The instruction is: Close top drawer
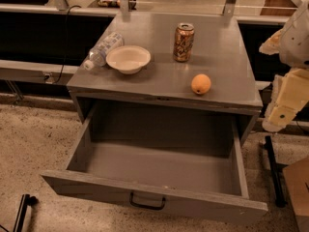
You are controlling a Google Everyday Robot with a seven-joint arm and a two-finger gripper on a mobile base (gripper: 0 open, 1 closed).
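Observation:
Next, my gripper moves next to the front panel (200,207) of the top drawer and closes there, beside its black bar handle.
The top drawer (96,186) of the grey cabinet is pulled far out toward me. Its inside is empty, and its small black bar handle (147,202) sits at the centre of its front, near the bottom of the view. My gripper (282,111) hangs at the right edge of the view, beside the cabinet's right side. It is higher than the cabinet top, clear of the drawer and far from the handle. The lower drawers are hidden under the open one.
On the cabinet top (159,79) stand a white bowl (128,58), a lying plastic bottle (103,50), a soda can (184,42) and an orange (201,84). A black bar (273,170) lies on the floor at the right, another (21,211) at the bottom left.

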